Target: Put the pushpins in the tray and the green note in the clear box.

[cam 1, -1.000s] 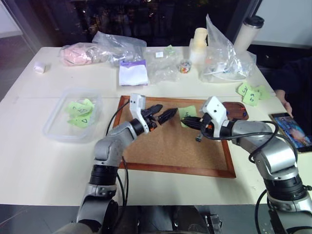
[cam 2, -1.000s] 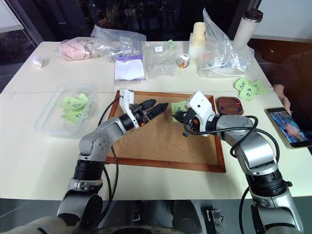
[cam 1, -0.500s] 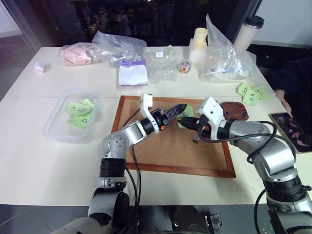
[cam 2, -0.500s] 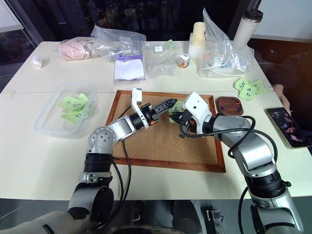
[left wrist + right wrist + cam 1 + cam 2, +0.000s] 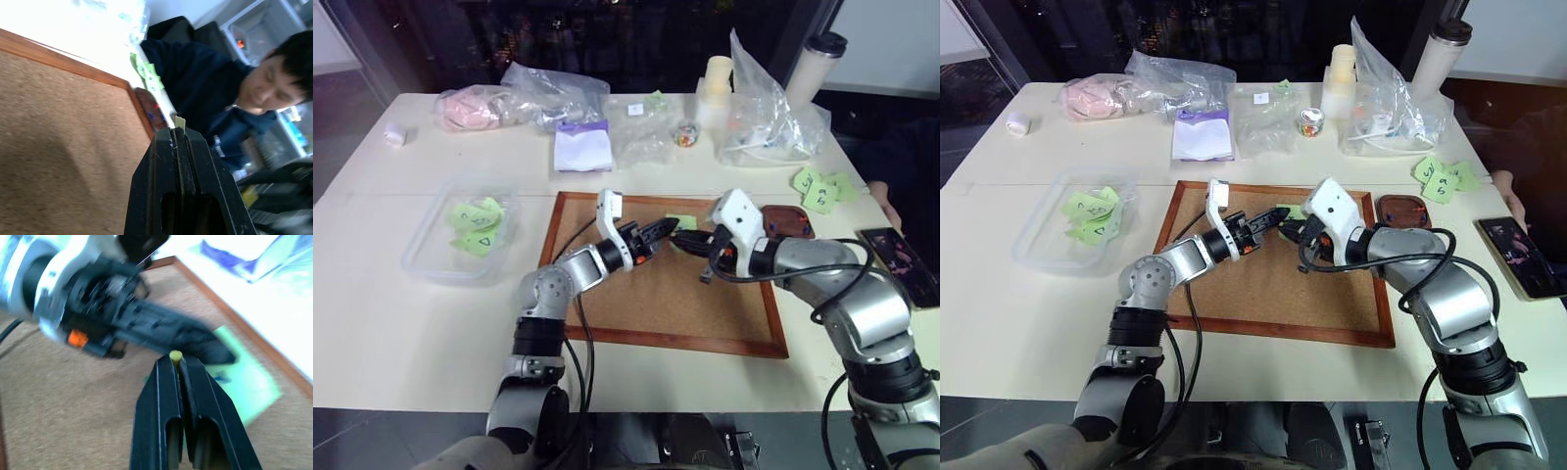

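My right gripper has the yellow pushpin, now held over the green note, for the dark wood tray. It will let go of it there, by the side (image 5: 772, 219) nearest the cork board.
The green note (image 5: 685, 222) is held above the cork board near its far edge. My left gripper (image 5: 672, 227) is shut on the note's near-left edge, and a sliver of green (image 5: 180, 122) shows between its tips. Just to the right, my right gripper (image 5: 691, 244) is shut on a yellow pushpin (image 5: 175, 355) over the note. The tray (image 5: 787, 221) of dark wood sits at the board's far right corner with a red and a blue pushpin (image 5: 152, 115) in it. At the far left stands the clear box (image 5: 429, 260), which holds several green notes.
The framed cork board (image 5: 666, 299) fills the table's middle. Clear plastic bags (image 5: 764, 108), a purple pad (image 5: 580, 149) and a small jar (image 5: 684, 134) line the back. Loose green notes (image 5: 820, 186), a phone (image 5: 901, 262) and a person's hand (image 5: 884, 201) are at the right.
My left gripper moved right to the green note and went from open to shut on its edge. The right gripper stayed shut on the pushpin and lifted slightly.
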Tool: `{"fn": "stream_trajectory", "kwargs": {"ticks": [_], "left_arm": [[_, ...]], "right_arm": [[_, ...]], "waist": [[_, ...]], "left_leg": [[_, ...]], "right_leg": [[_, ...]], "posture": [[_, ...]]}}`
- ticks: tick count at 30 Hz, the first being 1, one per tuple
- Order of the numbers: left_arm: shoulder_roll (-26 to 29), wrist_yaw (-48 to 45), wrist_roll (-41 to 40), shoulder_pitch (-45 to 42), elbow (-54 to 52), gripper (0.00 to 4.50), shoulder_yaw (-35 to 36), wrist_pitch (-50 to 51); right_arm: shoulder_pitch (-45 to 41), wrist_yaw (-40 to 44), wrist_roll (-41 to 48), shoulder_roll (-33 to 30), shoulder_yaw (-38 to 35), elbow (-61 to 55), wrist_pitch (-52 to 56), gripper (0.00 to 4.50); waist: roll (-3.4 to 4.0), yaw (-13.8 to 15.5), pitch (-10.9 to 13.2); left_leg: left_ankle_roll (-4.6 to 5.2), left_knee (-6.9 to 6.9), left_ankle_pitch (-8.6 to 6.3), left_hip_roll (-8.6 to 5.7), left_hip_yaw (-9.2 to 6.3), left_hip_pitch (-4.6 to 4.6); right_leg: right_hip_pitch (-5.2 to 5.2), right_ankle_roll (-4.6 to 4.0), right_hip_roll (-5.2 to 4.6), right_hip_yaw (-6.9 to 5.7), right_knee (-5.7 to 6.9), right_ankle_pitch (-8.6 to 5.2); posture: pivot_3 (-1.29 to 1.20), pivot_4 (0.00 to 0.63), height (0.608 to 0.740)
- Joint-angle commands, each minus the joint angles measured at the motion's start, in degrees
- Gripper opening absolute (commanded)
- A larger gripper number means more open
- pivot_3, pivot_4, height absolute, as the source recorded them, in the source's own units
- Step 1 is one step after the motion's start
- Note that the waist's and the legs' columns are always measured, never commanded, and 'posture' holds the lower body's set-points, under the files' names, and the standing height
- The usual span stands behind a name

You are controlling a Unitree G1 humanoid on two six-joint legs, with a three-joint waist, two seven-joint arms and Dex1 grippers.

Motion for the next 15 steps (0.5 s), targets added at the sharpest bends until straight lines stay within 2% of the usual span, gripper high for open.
{"fn": "stream_trajectory", "kwargs": {"ticks": [1,5,8,11,15], "left_arm": [[1.21,-1.36,2.4,0.28,-0.24,0.04,-1.12,-3.36],[3.03,-3.22,5.55,1.41,-0.59,0.04,-3.53,-6.13],[6.28,-6.37,10.21,3.51,-4.12,0.04,-8.64,-10.23],[12.24,-10.82,15.5,7.22,-12.81,0.04,-15.07,-15.36],[18.13,-13.31,17.58,9.73,-19.56,0.04,-16.23,-17.67]], "right_arm": [[-2.19,-0.43,2.38,-1.39,-4.69,-2.76,0.9,0.0],[-2.99,-0.6,4.0,-2.32,-8.23,-0.66,1.12,0.0],[-3.51,-1.25,4.25,-2.99,-11.78,4.33,0.27,0.0],[-3.85,-3.04,0.88,-4.41,-14.74,14.46,-3.72,0.0],[-3.48,-5.1,-2.66,-4.93,-15.22,24.39,-8.97,0.0]], "waist": [[0.0,-0.04,0.0],[0.01,0.0,0.0],[0.01,0.06,0.0],[0.03,0.03,-0.01],[0.05,-0.03,-0.02]], "left_leg": [[0.0,0.0,0.0,0.0,0.0,0.0],[0.0,0.0,0.0,0.01,0.0,0.0],[0.0,0.0,0.0,0.0,0.02,0.0],[0.0,-0.01,0.0,0.01,0.04,0.0],[0.0,-0.02,0.0,0.03,0.08,0.01]], "right_leg": [[0.0,0.0,0.0,0.0,0.0,0.0],[0.0,0.0,-0.01,0.0,0.0,0.0],[0.01,0.0,-0.03,0.0,0.0,0.0],[0.01,0.0,-0.04,0.01,0.0,0.0],[0.0,-0.01,-0.05,0.03,0.01,0.0]], "posture": [[0.0,0.15,0.74],[0.0,0.15,0.74],[0.0,0.15,0.74],[0.0,0.15,0.74],[0.0,0.15,0.74]]}}
